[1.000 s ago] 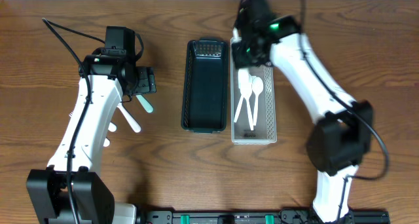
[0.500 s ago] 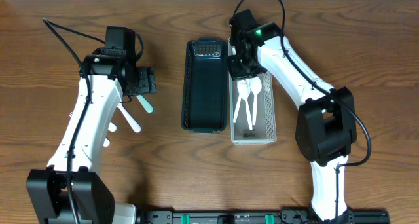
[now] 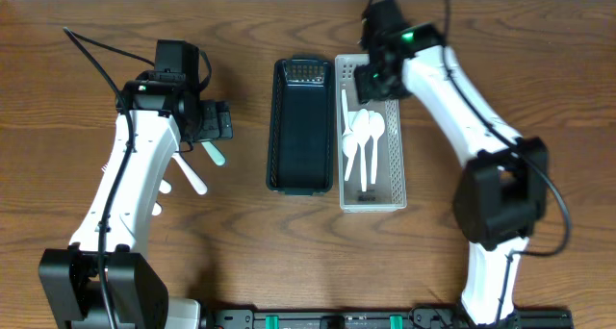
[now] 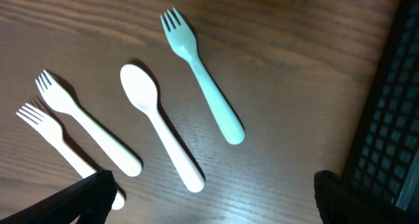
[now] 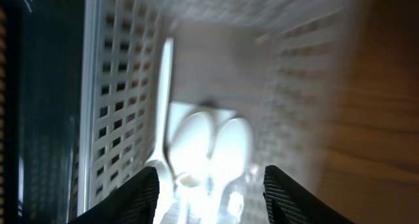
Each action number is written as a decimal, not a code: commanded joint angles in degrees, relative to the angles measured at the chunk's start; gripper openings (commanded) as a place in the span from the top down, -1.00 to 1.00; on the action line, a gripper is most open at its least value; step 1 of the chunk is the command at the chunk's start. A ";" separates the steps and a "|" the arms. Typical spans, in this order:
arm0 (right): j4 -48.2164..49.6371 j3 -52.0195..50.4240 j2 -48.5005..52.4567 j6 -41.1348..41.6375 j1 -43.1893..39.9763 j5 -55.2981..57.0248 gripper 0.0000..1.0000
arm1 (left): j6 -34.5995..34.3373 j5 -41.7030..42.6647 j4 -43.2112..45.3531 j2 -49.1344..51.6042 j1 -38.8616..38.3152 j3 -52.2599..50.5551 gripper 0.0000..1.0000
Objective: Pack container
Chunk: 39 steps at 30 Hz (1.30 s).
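I should move my left gripper next to the white spoon beside the teal fork and close it on the spoon's neck (image 3: 177, 158) (image 4: 153, 112), just below its bowl.
On the table left of the black basket (image 3: 301, 127) lie a teal fork (image 4: 200, 80), a white spoon (image 4: 160, 135) and two white forks (image 4: 85, 122). My left gripper (image 4: 213, 204) hovers over them, open and holding nothing; from overhead it is seen just above the teal fork (image 3: 214, 154). The white basket (image 3: 395, 175) holds several white spoons (image 3: 364, 137) and a long white handle (image 5: 167, 99) along its left wall. My right gripper (image 3: 377, 77) hangs over the basket's far end, open, with the spoons (image 5: 209, 145) below its empty fingers.
The black basket (image 4: 386, 139) shows nothing inside and stands right against the white one's left side. Both arms reach in from the near edge, the right one arching beside the white basket. Bare wood surrounds the baskets.
My right gripper went from shut to open and swung back over the white basket's far end; a white utensil now lies along that basket's left wall. The left gripper opened slightly wider.
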 commanded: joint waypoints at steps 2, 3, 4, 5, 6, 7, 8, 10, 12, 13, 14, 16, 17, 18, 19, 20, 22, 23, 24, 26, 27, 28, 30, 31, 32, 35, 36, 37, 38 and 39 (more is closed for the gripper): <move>0.28 0.63 -9.99 -3.30 -4.63 1.03 -0.13 | -0.92 -5.86 -3.37 -2.08 0.31 4.37 -0.96; 0.26 0.63 -11.58 -3.82 -5.73 1.03 -0.16 | -2.12 -7.80 -4.44 -2.78 0.46 5.70 -0.96; 0.26 0.63 -13.11 -4.24 -6.88 1.03 -0.19 | -4.15 -9.49 -5.86 -3.56 0.92 7.43 -0.96; 0.22 0.63 -14.51 -4.22 -8.13 1.09 -0.24 | -5.68 -9.73 -6.80 -4.13 1.55 8.76 -0.96; 0.17 0.63 -15.63 -4.20 -9.25 1.07 -0.28 | -8.13 -9.44 -7.56 -4.72 2.67 10.12 -0.96; 0.00 0.63 -16.81 -4.20 -10.60 1.05 -0.31 | -10.05 -8.50 -7.74 -5.03 3.82 10.86 -0.96; -0.17 0.63 -17.68 -4.20 -11.76 1.05 -0.31 | -11.47 -6.91 -7.58 -5.14 5.07 11.15 -0.96; -0.83 0.63 -19.21 -4.17 -14.43 1.01 -0.33 | -13.46 -2.43 -7.08 -4.61 8.00 10.88 -0.96; -1.70 0.63 -19.98 -4.17 -16.74 1.01 -0.33 | -14.64 0.94 -7.15 -2.75 10.60 10.05 -0.96; -2.19 0.63 -20.11 -4.17 -17.66 1.01 -0.33 | -15.67 1.53 -7.23 -1.77 11.52 9.55 -0.96; -2.73 0.63 -20.11 -4.20 -18.62 1.01 -0.33 | -17.18 1.55 -7.32 -0.68 12.26 9.01 -0.96; -3.96 0.61 -20.00 -4.20 -20.31 1.01 -0.33 | -19.89 1.57 -7.52 2.38 13.60 7.82 -0.96; -4.37 0.61 -20.00 -4.20 -20.81 1.01 -0.33 | -20.59 1.77 -7.54 3.76 13.86 7.54 -0.96; -4.63 0.61 -20.00 -4.20 -21.24 1.01 -0.32 | -20.55 2.80 -7.50 5.35 14.03 7.26 -0.96; -4.74 0.61 -20.00 -4.20 -21.51 1.01 -0.32 | -20.55 4.07 -7.50 6.80 14.05 7.21 -0.96; -4.72 0.61 -20.00 -4.20 -21.68 1.01 -0.31 | -20.55 5.31 -7.50 8.24 14.05 7.21 -0.96; -4.68 0.61 -20.00 -4.20 -21.79 1.01 -0.32 | -20.65 7.30 -7.15 11.28 13.99 7.21 -0.96; -4.68 0.61 -20.00 -4.22 -21.77 1.01 -0.32 | -21.18 7.78 -6.82 12.85 13.99 7.21 -0.96; -4.70 0.61 -20.00 -4.22 -21.77 1.03 -0.32 | -21.92 7.98 -6.60 14.34 14.01 7.21 -0.96; -4.76 0.61 -20.00 -4.22 -21.77 1.01 -0.32 | -22.91 8.00 -5.92 16.94 14.01 7.21 -0.96; -4.76 0.61 -20.00 -4.22 -21.77 1.03 -0.32 | -22.88 8.22 -5.46 18.03 13.99 7.21 -0.96; -4.79 0.61 -20.00 -4.22 -21.77 1.01 -0.32 | -22.88 8.63 -4.98 19.17 14.01 7.21 -0.96; -4.79 0.61 -20.00 -4.22 -21.77 1.01 -0.32 | -22.88 9.05 -4.31 21.18 14.01 7.21 -0.96; -4.79 0.61 -20.00 -4.22 -21.77 1.03 -0.32 | -22.88 9.05 -4.15 22.14 14.01 7.21 -0.96; -4.81 0.61 -20.00 -4.22 -21.77 1.03 -0.32 | -22.88 9.07 -4.02 22.93 14.01 7.21 -0.96; -4.98 0.61 -20.00 -4.22 -21.79 1.05 -0.32 | -22.56 9.07 -3.85 25.05 14.01 7.21 -0.96; -5.01 0.61 -20.00 -4.22 -21.79 1.05 -0.32 | -22.38 9.07 -3.80 25.53 14.01 7.19 -0.96; -4.98 0.61 -20.00 -4.22 -21.86 1.05 -0.32 | -22.08 9.09 -3.76 26.03 14.01 7.19 -0.96; -4.98 0.61 -20.00 -4.22 -21.88 1.05 -0.33 | -21.97 9.09 -3.76 26.47 14.01 7.19 -0.96; -5.03 0.61 -20.00 -4.22 -21.88 1.05 -0.32 | -21.90 9.09 -3.67 26.86 14.01 7.19 -0.96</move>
